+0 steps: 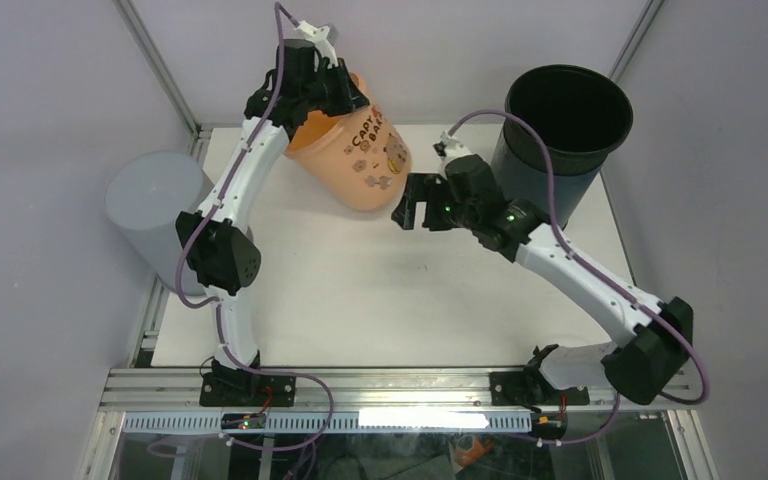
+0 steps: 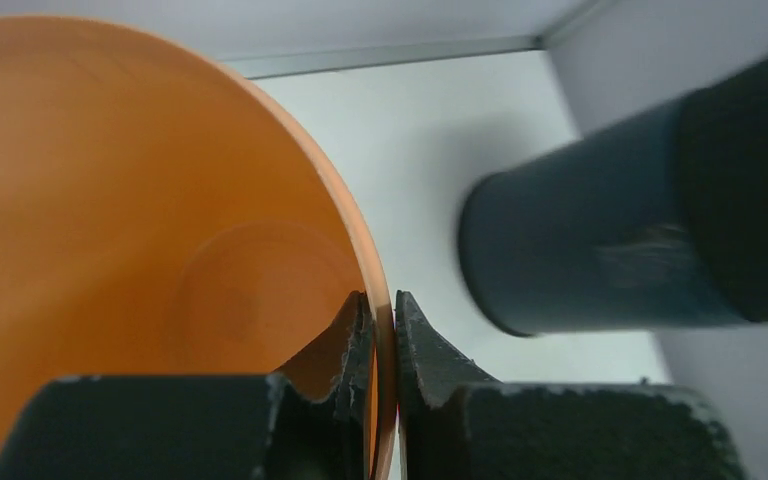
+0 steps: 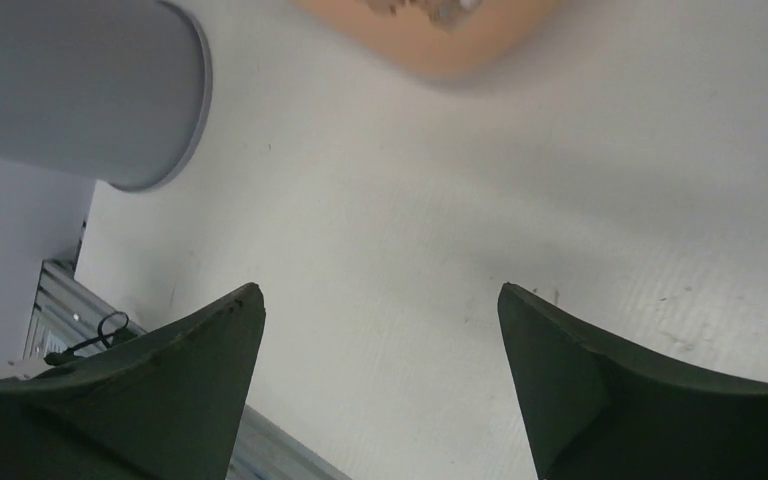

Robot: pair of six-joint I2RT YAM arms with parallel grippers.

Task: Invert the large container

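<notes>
Next, my left gripper releases the orange container sideways on the white table [image 1: 377, 187] against my right gripper.
The large orange container [image 1: 360, 160], printed with brown lettering, hangs tilted at the back of the white table [image 1: 380, 300], with its rim up toward the back left and its base down toward the right. My left gripper [image 1: 335, 95] is shut on that rim. In the left wrist view one finger is inside the orange wall [image 2: 160, 220] and the other outside, so the left gripper [image 2: 380, 300] pinches the thin edge. My right gripper [image 1: 410, 205] stands open just right of the container's base, with nothing between its fingers. The right gripper [image 3: 380, 295] faces bare table, and the orange base [image 3: 440, 30] shows at the top of its view.
A tall black pot [image 1: 560, 130] stands upright at the back right, close behind the right wrist; the left wrist view also shows the black pot [image 2: 600, 250]. A grey cylinder [image 1: 155, 205] stands at the table's left edge, and this grey cylinder [image 3: 70, 90] also appears in the right wrist view. Walls enclose the back and both sides.
</notes>
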